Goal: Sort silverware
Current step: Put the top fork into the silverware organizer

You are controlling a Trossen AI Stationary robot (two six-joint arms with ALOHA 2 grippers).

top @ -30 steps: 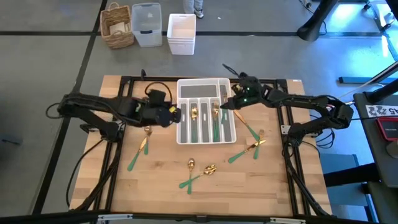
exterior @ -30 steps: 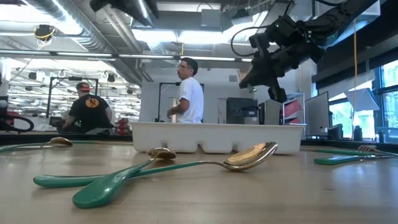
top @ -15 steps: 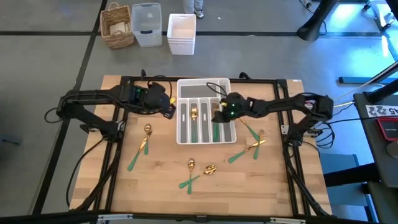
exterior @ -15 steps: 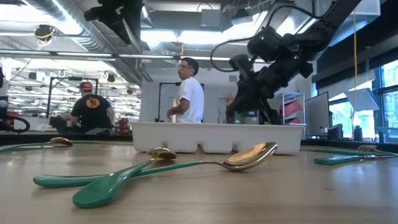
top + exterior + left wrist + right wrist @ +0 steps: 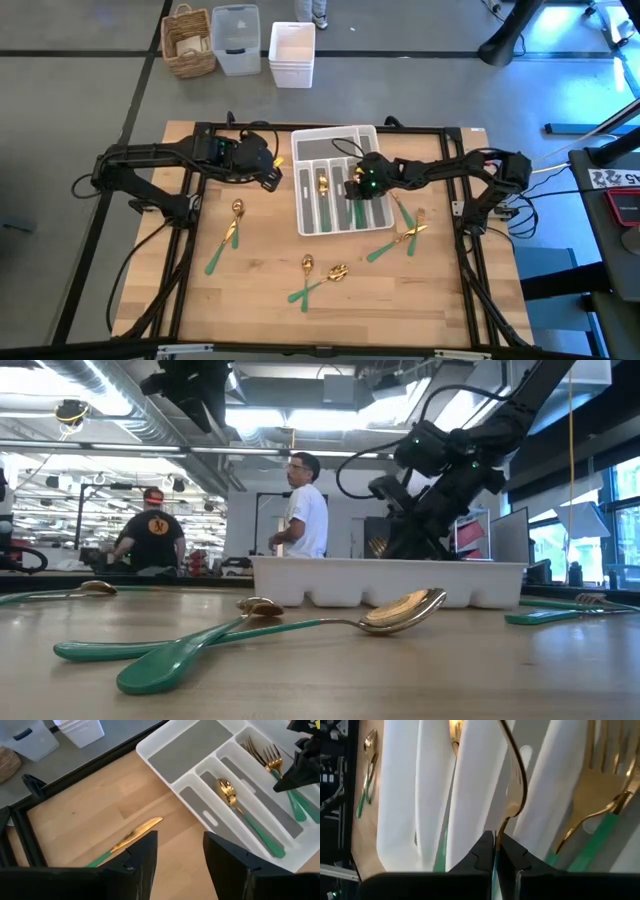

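Note:
Next, my right gripper lets go of the green-handled piece on top of the forks in the white slotted tray [image 5: 360, 197] [image 5: 577, 842].
The white slotted tray [image 5: 335, 150] lies at the table's far middle. It holds a gold spoon with a green handle [image 5: 231, 795] and forks [image 5: 267, 755]. My right gripper [image 5: 352, 188] reaches into the tray's right half, shut on a gold-headed, green-handled piece [image 5: 516, 785] that shows edge-on; fork or spoon I cannot tell. My left gripper [image 5: 180, 845] hangs open above the table, off the tray's far left corner, over a gold knife [image 5: 135, 834]. More silverware lies loose on the wood: a pair at the left [image 5: 230, 235], a crossed pair near the front [image 5: 320, 278], forks at the right [image 5: 402, 235]. My right gripper pinches the piece between its two fingers where the green handle meets the gold neck [image 5: 496, 831]. The fingers slant down from the table's right side and lie along the piece. Its gold head sticks up from the fingertips, over the tray's slots. Whether it touches the tray I cannot tell.
A black frame rail [image 5: 300, 128] runs round the table top. Beyond the far edge stand a wicker basket [image 5: 190, 42] and plastic bins [image 5: 292, 55] on the floor. Two people [image 5: 300, 505] show in the room behind. Bare wood lies toward the near edge.
My right gripper has come down and toward the table's left, into the tray, keeping the piece and staying shut. The tray has slid a little toward the table's right edge. My left gripper has drawn back from the tray's left side toward the far edge, then kept still, open.

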